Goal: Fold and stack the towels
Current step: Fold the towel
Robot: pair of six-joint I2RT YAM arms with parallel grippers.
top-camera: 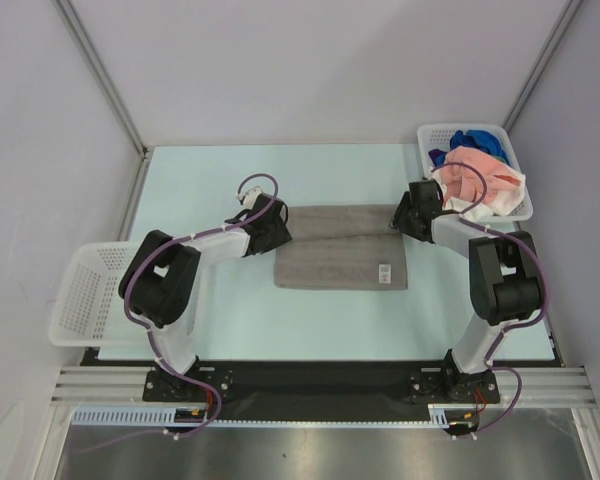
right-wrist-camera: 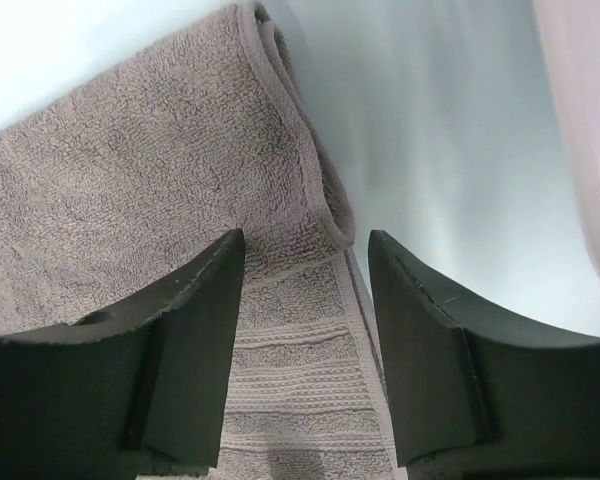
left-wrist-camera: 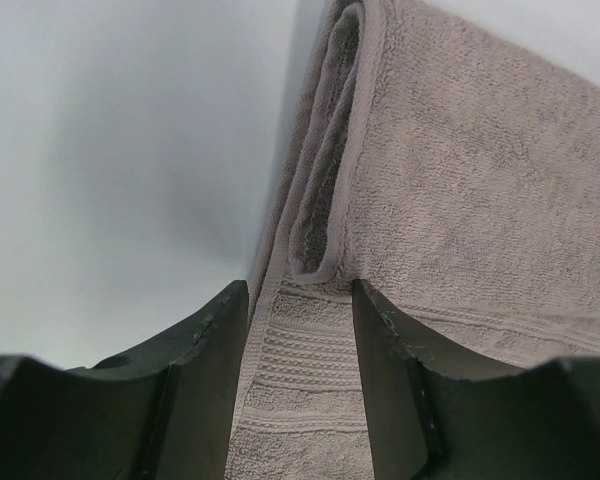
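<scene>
The towel's upper layer ends short of the edge nearest my base, so my left gripper and my right gripper will pinch the layer's corners (left-wrist-camera: pixel 320 264) and pull it back toward my base.
A grey towel (top-camera: pixel 340 250) lies folded on the pale table, with a small white tag (top-camera: pixel 384 271) near its front right corner. My left gripper (top-camera: pixel 278 232) is at the towel's left end. In the left wrist view it (left-wrist-camera: pixel 300 310) stands open, its fingers (left-wrist-camera: pixel 205 340) either side of the ribbed border of the towel (left-wrist-camera: pixel 460 180), where a folded layer curls over. My right gripper (top-camera: pixel 402 222) is at the right end. The right wrist view shows it (right-wrist-camera: pixel 305 270) open as well, astride the same border of the towel (right-wrist-camera: pixel 130 170). Neither gripper holds cloth.
A white lattice basket (top-camera: pixel 510 150) at the back right holds a crumpled pink towel (top-camera: pixel 470 165), a blue towel (top-camera: pixel 470 140) and a white one (top-camera: pixel 505 195), close to my right arm. Another white basket (top-camera: pixel 85 295) hangs off the table's left edge.
</scene>
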